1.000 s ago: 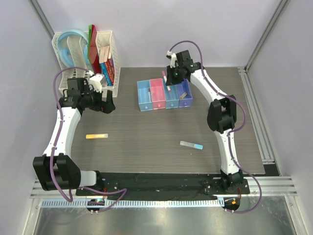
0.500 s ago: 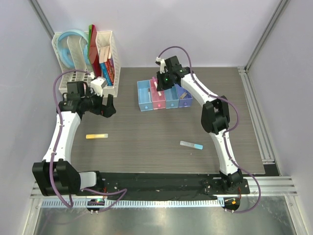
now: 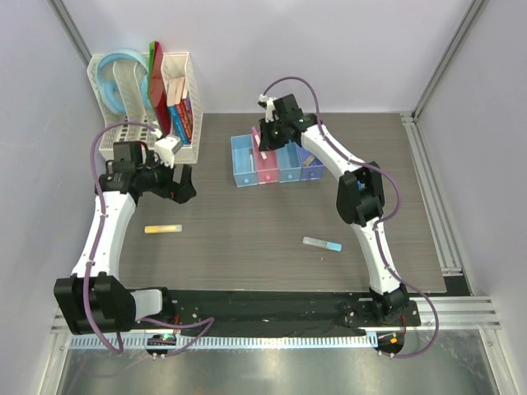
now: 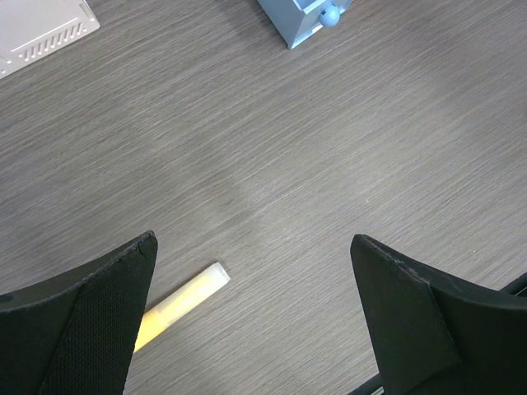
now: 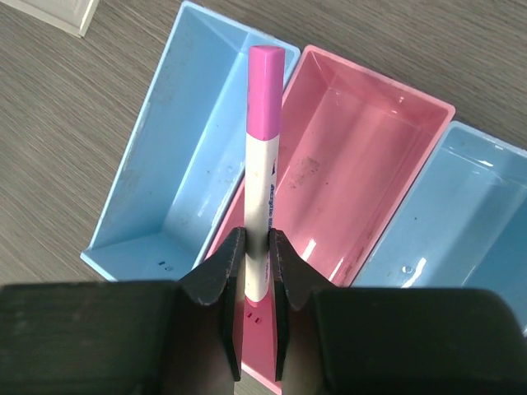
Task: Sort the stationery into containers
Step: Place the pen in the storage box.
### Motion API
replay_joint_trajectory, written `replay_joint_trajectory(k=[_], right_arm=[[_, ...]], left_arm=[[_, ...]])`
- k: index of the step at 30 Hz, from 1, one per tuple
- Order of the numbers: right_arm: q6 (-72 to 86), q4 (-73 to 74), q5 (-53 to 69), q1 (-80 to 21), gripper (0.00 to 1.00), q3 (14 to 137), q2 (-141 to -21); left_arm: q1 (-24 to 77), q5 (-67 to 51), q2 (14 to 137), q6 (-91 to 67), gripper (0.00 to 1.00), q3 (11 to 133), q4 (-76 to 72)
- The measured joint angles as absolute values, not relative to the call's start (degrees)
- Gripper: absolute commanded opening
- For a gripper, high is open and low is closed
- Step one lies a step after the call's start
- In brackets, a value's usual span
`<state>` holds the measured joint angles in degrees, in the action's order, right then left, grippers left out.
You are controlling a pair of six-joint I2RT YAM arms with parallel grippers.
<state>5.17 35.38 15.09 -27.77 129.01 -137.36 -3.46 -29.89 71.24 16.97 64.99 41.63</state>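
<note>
The robot's right gripper should release the white pen inside the first light-blue bin (image 3: 242, 154) (image 5: 217, 135), next to the pink bin.
My right gripper (image 5: 258, 247) is shut on a white pen with a pink-purple cap (image 5: 265, 123). It holds the pen over the wall between the first light-blue bin (image 5: 173, 156) and the pink bin (image 5: 370, 156). Both bins look empty. In the top view this gripper (image 3: 265, 141) hangs above the row of containers (image 3: 277, 174). An orange-yellow piece (image 3: 162, 229) lies on the table at the left. My open left gripper (image 4: 254, 240) hovers above and just right of the piece (image 4: 177, 300), with nothing between the fingers. A grey stick with a light-blue tip (image 3: 322, 243) lies toward the right front.
A white mesh rack (image 3: 148, 99) with books and folders stands at the back left, close behind my left gripper (image 3: 177, 185). Its corner (image 4: 41, 29) shows in the left wrist view. The third bin (image 5: 469, 222) is light blue. Walls enclose the table.
My right gripper has carried the pen leftward, from over the right-hand bins to above the pink and first blue bins. The left gripper has drifted slightly toward the front, still open.
</note>
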Motion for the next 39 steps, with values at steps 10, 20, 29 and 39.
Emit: replay_joint_trajectory(k=[10,20,29,39], right_arm=[[6.5,32.1,14.9,-29.0,0.01,129.0,-137.4],[8.0,30.4,15.0,-31.1,0.01,129.0,-137.4],[9.5,28.8,15.4,-32.0,0.01,129.0,-138.8],[10.1,28.2,15.3,-32.1,0.01,127.8,-140.4]], left_arm=[[-3.5,-30.1,70.3,17.9,1.00,63.0,42.1],[-3.5,-30.1,69.9,18.5,1.00,61.9,42.2],[-3.5,-29.7,69.1,18.7,1.00,60.3,42.2],[-3.5,-29.3,67.5,19.7,1.00,60.2,42.3]])
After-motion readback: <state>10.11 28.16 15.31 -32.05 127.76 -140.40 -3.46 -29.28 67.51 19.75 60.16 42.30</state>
